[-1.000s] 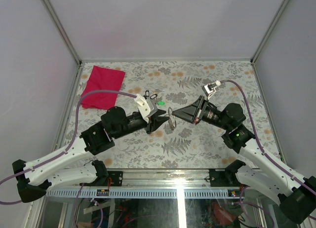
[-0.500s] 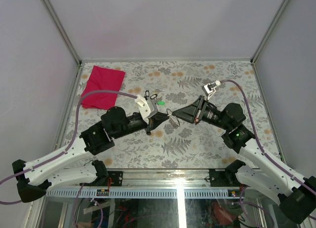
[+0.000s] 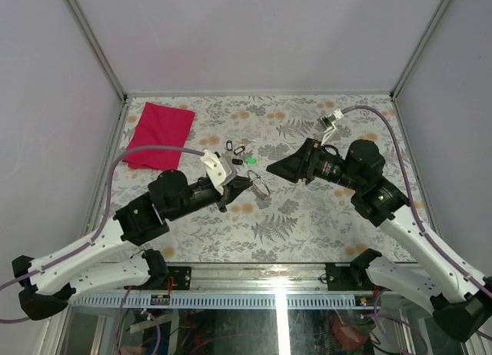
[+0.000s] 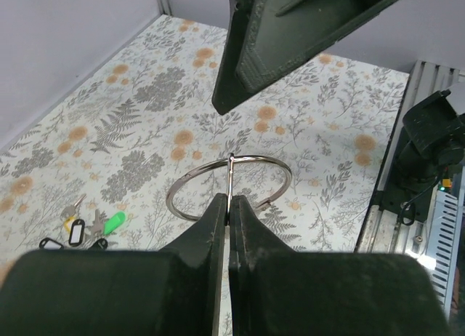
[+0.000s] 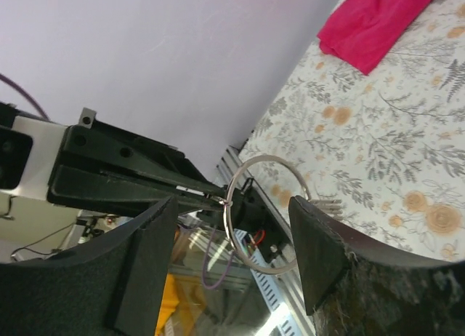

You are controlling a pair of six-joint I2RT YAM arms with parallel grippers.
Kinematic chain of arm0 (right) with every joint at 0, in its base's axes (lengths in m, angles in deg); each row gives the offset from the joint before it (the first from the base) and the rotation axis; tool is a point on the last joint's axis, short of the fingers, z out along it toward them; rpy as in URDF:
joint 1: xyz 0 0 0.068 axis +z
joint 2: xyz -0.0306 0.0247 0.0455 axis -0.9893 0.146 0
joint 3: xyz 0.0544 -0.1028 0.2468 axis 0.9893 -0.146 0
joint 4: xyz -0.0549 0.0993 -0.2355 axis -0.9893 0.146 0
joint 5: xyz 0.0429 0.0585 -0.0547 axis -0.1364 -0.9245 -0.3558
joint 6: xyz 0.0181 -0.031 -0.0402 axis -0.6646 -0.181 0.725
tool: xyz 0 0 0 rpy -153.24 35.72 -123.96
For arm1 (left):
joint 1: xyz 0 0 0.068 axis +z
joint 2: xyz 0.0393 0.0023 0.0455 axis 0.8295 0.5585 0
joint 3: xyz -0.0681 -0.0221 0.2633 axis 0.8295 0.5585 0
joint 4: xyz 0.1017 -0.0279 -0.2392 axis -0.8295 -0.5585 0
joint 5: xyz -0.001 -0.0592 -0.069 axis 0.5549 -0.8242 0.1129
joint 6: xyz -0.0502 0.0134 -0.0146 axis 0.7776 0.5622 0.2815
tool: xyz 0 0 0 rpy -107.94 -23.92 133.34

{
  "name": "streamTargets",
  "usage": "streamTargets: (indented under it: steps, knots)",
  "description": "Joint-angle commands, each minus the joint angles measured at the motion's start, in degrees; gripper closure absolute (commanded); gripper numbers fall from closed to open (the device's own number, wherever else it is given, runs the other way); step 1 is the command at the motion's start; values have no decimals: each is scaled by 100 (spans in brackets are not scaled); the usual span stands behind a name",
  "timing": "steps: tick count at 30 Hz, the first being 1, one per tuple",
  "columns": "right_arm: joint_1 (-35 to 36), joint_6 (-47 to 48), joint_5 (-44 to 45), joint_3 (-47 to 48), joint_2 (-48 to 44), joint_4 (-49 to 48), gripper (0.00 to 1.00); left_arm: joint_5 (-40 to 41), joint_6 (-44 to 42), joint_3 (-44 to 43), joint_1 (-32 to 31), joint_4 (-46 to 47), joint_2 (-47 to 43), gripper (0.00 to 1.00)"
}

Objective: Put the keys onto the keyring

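My right gripper needs to take only the wire [image 5: 228, 220] beside my left gripper's fingers, as that side of the keyring's loop is just ahead of its open fingers.
The keyring [image 3: 268, 187], a thin silver wire ring, hangs above the table's middle, pinched at its edge by my shut left gripper [image 3: 248, 183]. In the left wrist view both fingers [image 4: 218, 220] press together on the keyring [image 4: 251, 158]. My right gripper [image 3: 269, 169] stands open just right of the ring. In the right wrist view the keyring [image 5: 265, 156] sits in the gap of my right gripper [image 5: 232, 241], and I cannot tell whether it touches the right finger. The keys [image 3: 237, 147] with black heads lie on the table behind the left gripper, and show as keys [image 4: 76, 230] at the lower left.
A small green piece [image 3: 251, 160] lies beside the keys. A red cloth [image 3: 160, 134] lies at the back left corner. The floral table [image 3: 307, 217] is walled by grey panels, with a metal rail [image 3: 277, 272] along its near edge.
My left gripper has shut on the keyring. My right gripper has opened, let go of the ring and moved a little toward the back.
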Motion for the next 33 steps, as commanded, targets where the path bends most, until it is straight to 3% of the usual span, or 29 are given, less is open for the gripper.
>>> streamTargets:
  steps: [1, 8, 11, 15, 19, 23, 28, 33]
  knots:
    - [30, 796, 118, 598, 441, 710, 30, 362, -236, 118, -21, 29, -267, 100]
    - [24, 1132, 246, 930, 684, 1211, 25, 167, -180, 193, -23, 30, -331, 100]
    - [29, 846, 271, 691, 525, 1034, 25, 251, 60, 37, -17, -193, -138, 100]
    - [30, 366, 490, 396, 286, 943, 25, -57, -384, 71, -21, -450, -47, 100]
    - [29, -159, 758, -188, -173, 534, 27, 359, -450, 336, -20, 45, -19, 100]
    - [29, -75, 967, -156, -282, 861, 28, 613, -564, 255, -23, 108, 186, 100]
    - [29, 124, 450, 44, -55, 954, 28, 462, -598, 201, -21, 185, 505, 100]
    - [28, -85, -127, -114, 111, 435, 32, 250, -610, 191, -22, 327, 681, 100]
